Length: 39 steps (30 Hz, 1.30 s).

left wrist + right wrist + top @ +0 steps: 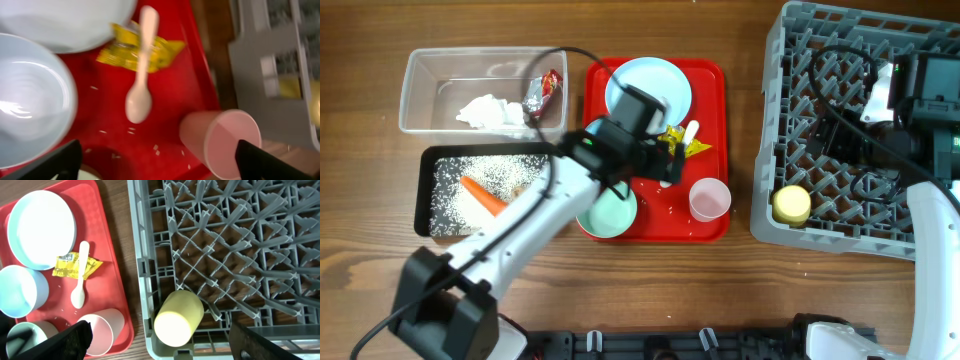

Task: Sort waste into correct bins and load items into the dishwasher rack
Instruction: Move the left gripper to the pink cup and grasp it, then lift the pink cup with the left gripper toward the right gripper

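The pink cup's rim (693, 204) (206, 149) is next for my left gripper, which should go there and close with one finger inside the pink cup.
My left gripper (160, 165) is open and empty, low over the flat red tray (712, 80). Below it lie rice grains (131, 131), a white spoon (140, 95) across a yellow wrapper (120, 50), and an upright pink cup (225, 142). A pale blue plate (648, 85) and a bowl (607, 212) sit on the tray; the right wrist view shows a second bowl (20, 290). My right gripper (162, 347) is open above the grey rack (790, 60), over a yellow cup (791, 205) that lies in it.
The clear tub (420, 90) at the back left holds a crumpled white napkin (488, 110) and a red wrapper (544, 92). The black tray (424, 190) in front of it holds rice and an orange carrot piece (482, 195). My left arm crosses its right end.
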{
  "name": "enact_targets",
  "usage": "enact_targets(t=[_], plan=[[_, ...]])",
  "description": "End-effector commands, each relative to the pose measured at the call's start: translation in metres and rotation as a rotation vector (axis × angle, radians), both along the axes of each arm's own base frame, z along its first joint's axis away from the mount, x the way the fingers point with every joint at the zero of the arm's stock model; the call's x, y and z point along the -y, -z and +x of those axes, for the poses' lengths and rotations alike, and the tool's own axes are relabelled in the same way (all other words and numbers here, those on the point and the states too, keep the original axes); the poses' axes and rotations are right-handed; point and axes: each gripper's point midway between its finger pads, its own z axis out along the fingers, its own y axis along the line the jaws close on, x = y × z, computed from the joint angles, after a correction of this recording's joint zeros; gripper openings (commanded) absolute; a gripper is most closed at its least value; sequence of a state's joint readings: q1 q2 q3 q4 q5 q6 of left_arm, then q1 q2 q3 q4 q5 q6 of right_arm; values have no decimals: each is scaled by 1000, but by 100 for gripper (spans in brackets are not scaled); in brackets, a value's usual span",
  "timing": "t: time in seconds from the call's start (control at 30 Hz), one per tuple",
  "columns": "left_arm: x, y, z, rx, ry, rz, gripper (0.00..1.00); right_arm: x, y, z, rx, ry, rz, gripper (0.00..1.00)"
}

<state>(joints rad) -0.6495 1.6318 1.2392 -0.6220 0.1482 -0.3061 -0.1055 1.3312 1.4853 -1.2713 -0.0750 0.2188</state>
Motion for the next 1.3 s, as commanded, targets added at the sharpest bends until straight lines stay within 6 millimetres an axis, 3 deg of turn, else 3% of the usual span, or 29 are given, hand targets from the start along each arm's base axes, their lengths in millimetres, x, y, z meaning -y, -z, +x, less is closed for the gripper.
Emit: enact_targets(t=[0.0, 0.1, 0.17, 0.23, 0.4, 0.5, 0.6, 0.67, 0.7, 0.8, 0.9, 1.0, 1.17, 1.27], plan=[[28, 23, -21, -16, 142, 49, 85, -3, 6, 2, -19, -41, -11, 90], [45, 52, -33, -68, 164, 73, 79, 2, 7, 3, -20, -34, -35, 90], [49, 61, -36, -83, 170, 82, 65, 3, 8, 3, -23, -35, -44, 90], [50, 68, -37, -94, 172, 92, 43, 3, 8, 3, -23, -45, -49, 90], [53, 67, -33, -79, 172, 79, 4, 3, 7, 4, -18, -48, -50, 89], [52, 62, -32, -71, 170, 72, 4, 3, 7, 4, -15, -48, -50, 89], [41, 24, -18, -68, 70, -37, 4, -10, 5, 7, 5, -97, 8, 90], [28, -22, -6, -69, 64, -213, 4, -36, -3, 13, 61, -228, 116, 89], [12, -52, 3, -70, 56, -333, 4, -55, -12, 17, 115, -329, 189, 90], [-15, -100, 11, -111, 118, -602, 4, -93, -32, 22, 232, -549, 348, 92], [-24, -136, 7, -120, 247, -795, 4, -131, -55, 22, 350, -770, 560, 96], [-19, -156, -5, -107, 368, -881, 4, -161, -77, 23, 458, -942, 770, 97], [-18, -164, -7, -83, 410, -903, 4, -200, -68, 21, 425, -1063, 886, 98], [-17, -166, -6, -63, 420, -904, 4, -224, -65, 10, 408, -1148, 898, 97]])
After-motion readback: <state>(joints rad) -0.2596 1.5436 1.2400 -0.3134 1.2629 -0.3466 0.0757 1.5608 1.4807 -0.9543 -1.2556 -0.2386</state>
